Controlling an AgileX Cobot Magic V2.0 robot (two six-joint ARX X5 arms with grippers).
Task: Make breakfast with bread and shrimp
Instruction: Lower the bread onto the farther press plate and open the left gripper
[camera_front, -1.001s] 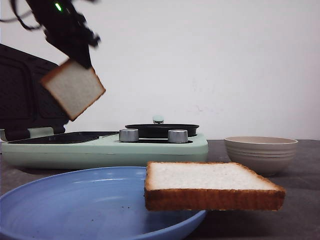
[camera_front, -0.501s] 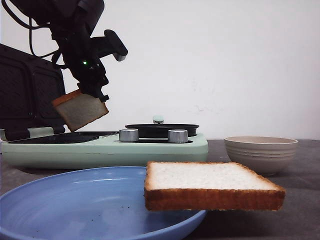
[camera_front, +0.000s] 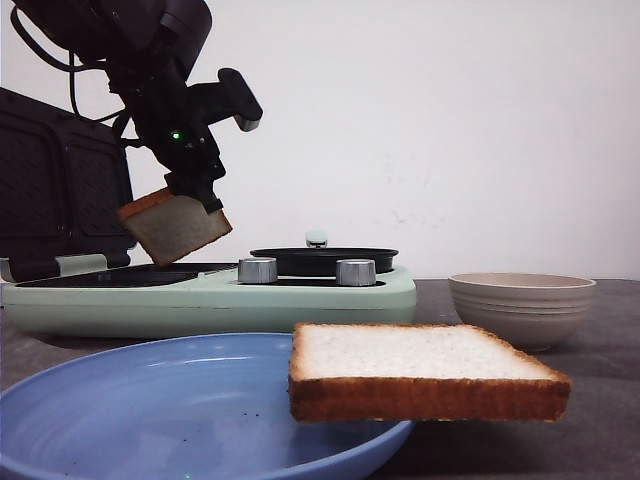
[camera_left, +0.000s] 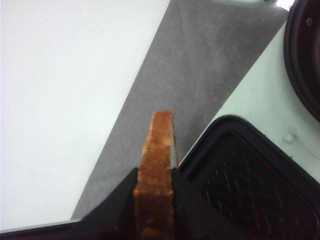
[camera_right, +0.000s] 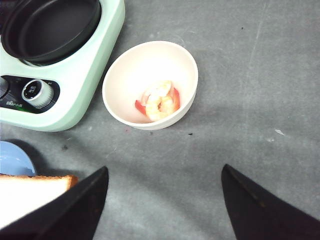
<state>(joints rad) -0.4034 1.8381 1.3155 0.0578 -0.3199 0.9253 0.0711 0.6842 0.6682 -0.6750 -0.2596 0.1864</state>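
My left gripper will let go of the bread slice on the black grill plate (camera_front: 168, 262) (camera_left: 237, 210), between the open lid and the pan.
My left gripper (camera_front: 196, 190) is shut on a slice of bread (camera_front: 172, 226) and holds it tilted just above the black grill plate (camera_front: 125, 277) of the mint-green breakfast maker (camera_front: 210, 298). In the left wrist view the bread's crust edge (camera_left: 156, 175) stands between the fingers, next to the grill plate (camera_left: 250, 185). A second bread slice (camera_front: 420, 368) lies on the rim of the blue plate (camera_front: 170, 410). A shrimp (camera_right: 159, 101) lies in the beige bowl (camera_right: 130, 75). My right gripper (camera_right: 165, 172) is open and empty, above the grey table near the bowl.
The maker's black lid (camera_front: 55, 180) stands open at the left. A round black pan (camera_front: 322, 258) and two silver knobs (camera_front: 257, 269) sit on the maker's right half. The beige bowl (camera_front: 520, 305) stands at the right on the grey table (camera_front: 610, 400).
My left gripper has come down and a little to the right with the bread slice, from high above the maker to just over the grill plate. The other slice, plate and bowl have not moved.
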